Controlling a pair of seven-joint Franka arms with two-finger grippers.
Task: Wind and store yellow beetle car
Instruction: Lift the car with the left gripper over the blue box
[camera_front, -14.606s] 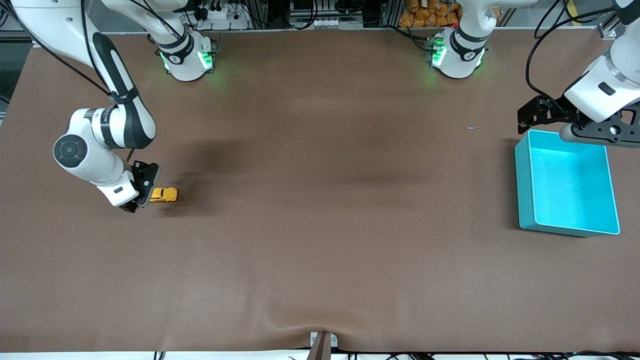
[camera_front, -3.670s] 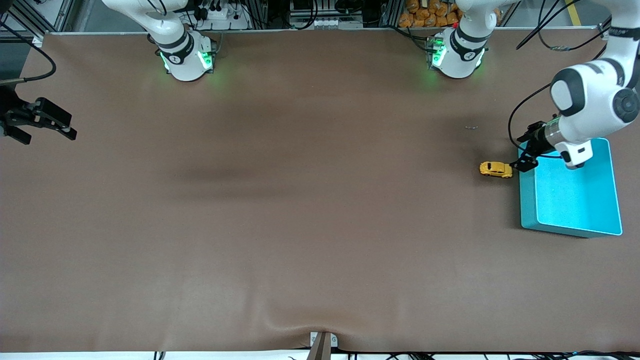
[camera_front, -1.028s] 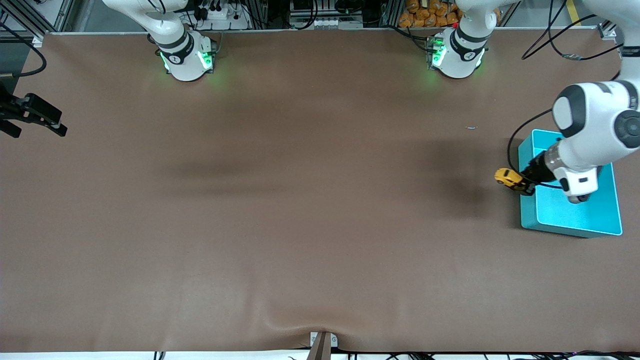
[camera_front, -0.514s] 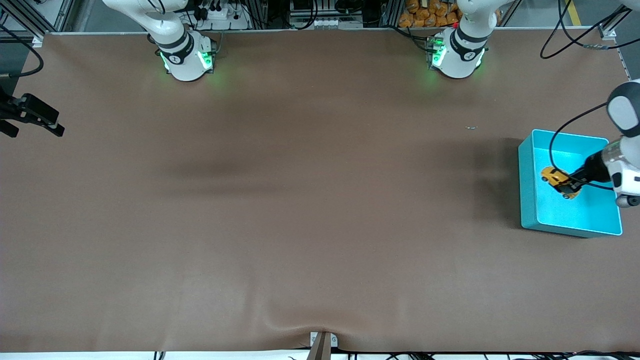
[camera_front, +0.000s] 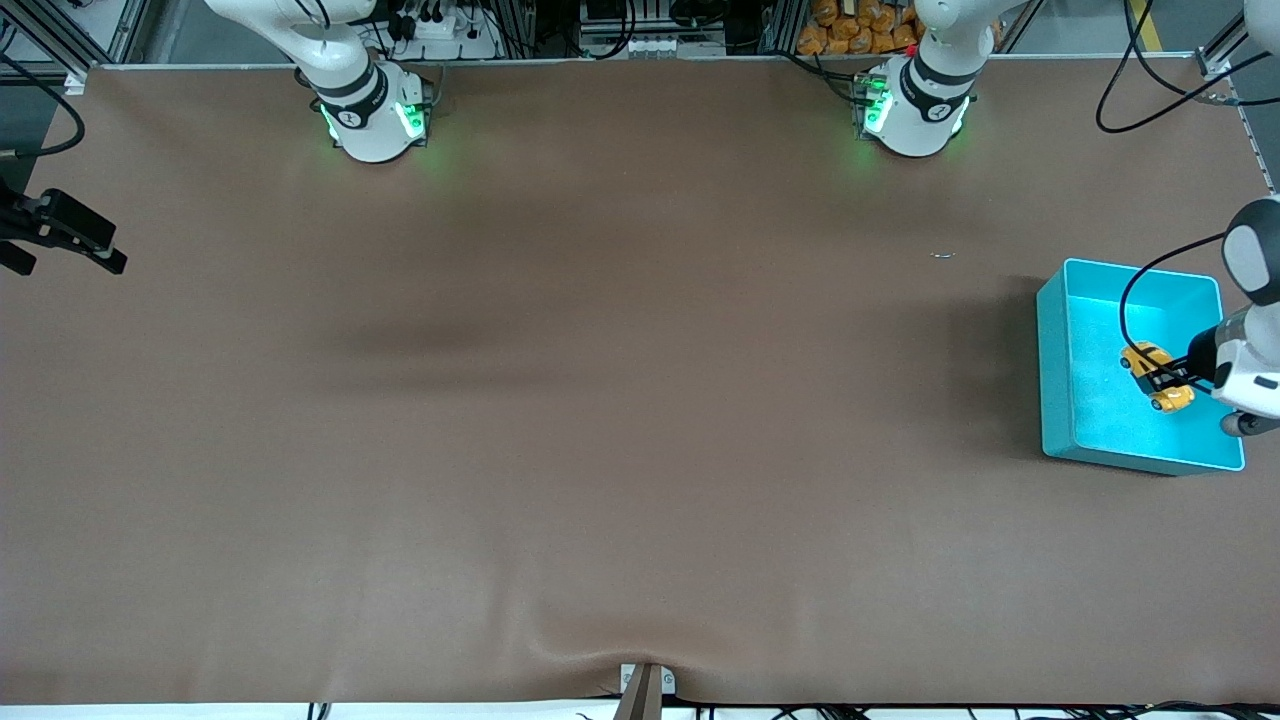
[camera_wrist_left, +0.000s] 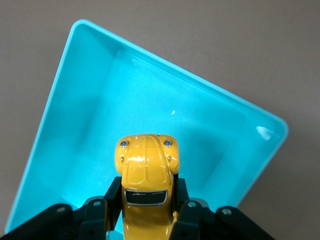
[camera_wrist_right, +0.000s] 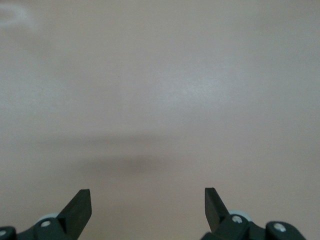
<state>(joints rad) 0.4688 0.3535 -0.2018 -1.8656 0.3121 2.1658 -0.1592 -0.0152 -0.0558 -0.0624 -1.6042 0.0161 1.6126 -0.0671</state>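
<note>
I will set the yellow beetle car down with my left gripper on the teal bin's bottom (camera_front: 1123, 397) (camera_wrist_left: 134, 146), toward the bin's end that is farther from the arm bases.
The yellow beetle car (camera_front: 1155, 377) is held in my left gripper (camera_front: 1168, 380) over the inside of the teal bin (camera_front: 1055, 370) at the left arm's end of the table. In the left wrist view the black fingers (camera_wrist_left: 186, 212) clamp both sides of the yellow beetle car (camera_wrist_left: 145, 172), with the teal bin (camera_wrist_left: 100, 90) below it. My left gripper (camera_wrist_left: 145, 212) is shut on the car. My right gripper (camera_front: 62, 238) waits at the right arm's end of the table. In the right wrist view my right gripper (camera_wrist_right: 147, 200) is open and empty over bare table.
A brown mat (camera_front: 620, 400) covers the table. A tiny pale scrap (camera_front: 943, 255) lies on it, farther from the front camera than the bin. The two arm bases (camera_front: 370, 110) stand along the table's edge farthest from the front camera.
My left gripper has carried the car from beside the bin's outer wall to over the bin's inside. The right arm has moved only slightly left.
</note>
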